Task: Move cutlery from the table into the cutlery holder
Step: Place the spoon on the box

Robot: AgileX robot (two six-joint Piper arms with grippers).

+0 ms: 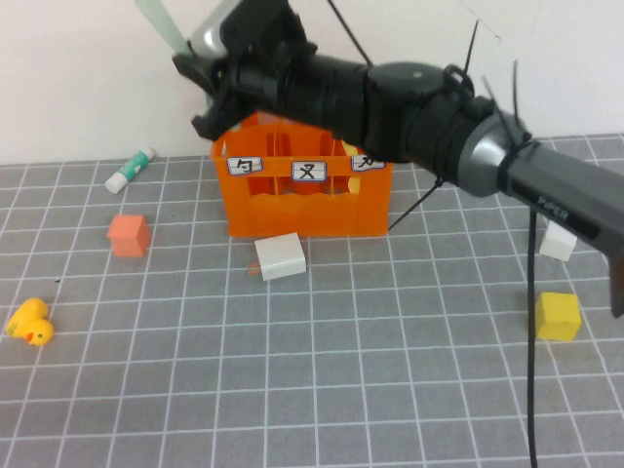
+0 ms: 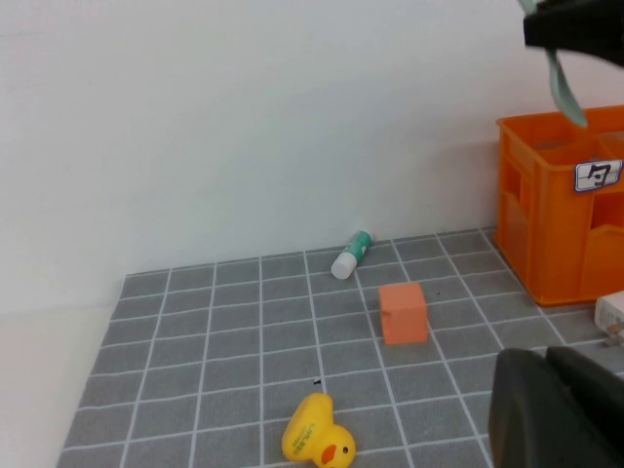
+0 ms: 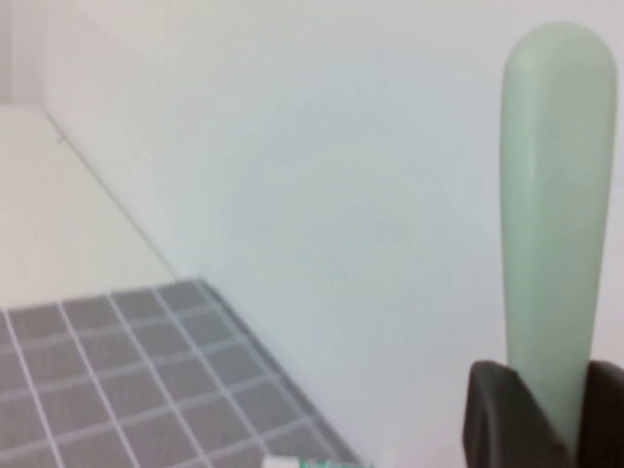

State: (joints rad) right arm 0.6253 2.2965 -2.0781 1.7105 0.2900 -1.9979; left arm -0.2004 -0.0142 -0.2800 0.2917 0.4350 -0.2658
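The robot's right gripper needs to release the mint-green spoon in the orange cutlery holder's end compartment point(image 1: 241, 154) nearest the glue stick.
My right gripper point(image 1: 200, 66) hangs above the left end of the orange cutlery holder point(image 1: 302, 190). It is shut on the mint-green spoon point(image 1: 163, 24), whose free end points up and to the left. The right wrist view shows the spoon point(image 3: 556, 214) clamped between the fingers of the right gripper point(image 3: 551, 419). A pale yellow piece, likely the knife point(image 1: 349, 148), stands in the holder's right compartment. My left gripper point(image 2: 556, 409) is out of the high view; it is shut and empty, high over the table point(image 2: 244, 341). Its view shows the holder point(image 2: 556, 214) and the spoon point(image 2: 561, 83).
On the table: a glue stick point(image 1: 130, 168) left of the holder, a salmon cube point(image 1: 128, 235), a yellow duck point(image 1: 29, 322), a white block point(image 1: 280, 256) in front of the holder, a white cube point(image 1: 558, 240) and a yellow cube point(image 1: 557, 315) at right.
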